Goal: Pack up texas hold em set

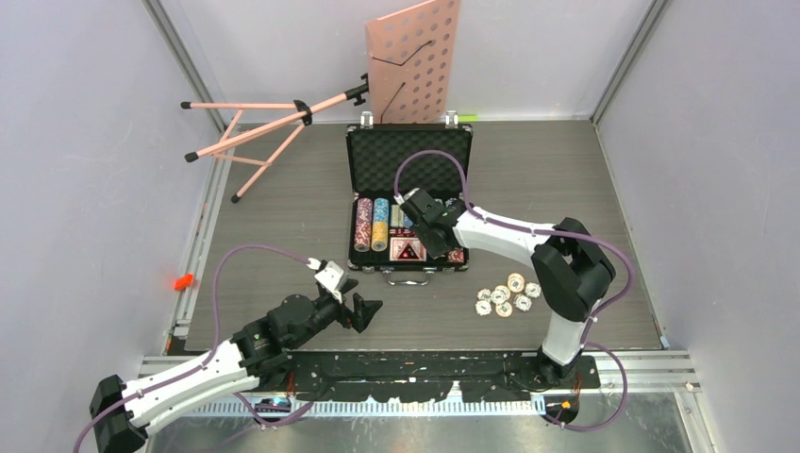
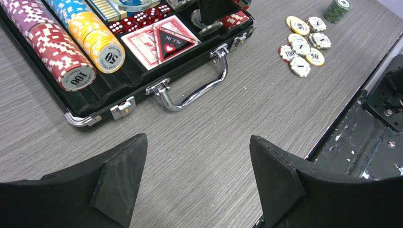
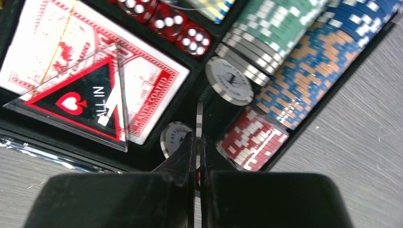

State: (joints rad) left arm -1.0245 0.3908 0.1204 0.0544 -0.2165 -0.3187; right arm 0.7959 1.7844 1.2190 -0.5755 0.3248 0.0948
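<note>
My right gripper is going to let go of the grey-and-white chip on the loose grey chip (image 1: 436, 255) (image 3: 181, 138), beside the card deck in the briefcase.
The black briefcase (image 1: 408, 151) lies open on the table, its tray holding rows of poker chips (image 1: 363, 225), a card deck (image 3: 90, 61) with an "ALL IN" triangle (image 3: 81, 102) and red dice (image 3: 166, 21). My right gripper (image 3: 198, 137) is shut on a grey-and-white chip (image 3: 199, 116) held edge-on over the right chip row, beside a red chip stack (image 3: 252, 140); it also shows in the top view (image 1: 426, 226). My left gripper (image 2: 197, 156) is open and empty above bare table, in front of the case handle (image 2: 195, 92). Several loose chips (image 1: 507, 295) lie right of the case.
A pink music stand (image 1: 413, 58) lies tipped behind and left of the case. A small green chip stack (image 2: 336, 9) stands beyond the loose chips. The black mounting rail (image 1: 415, 370) runs along the table's near edge. Grey walls enclose the sides.
</note>
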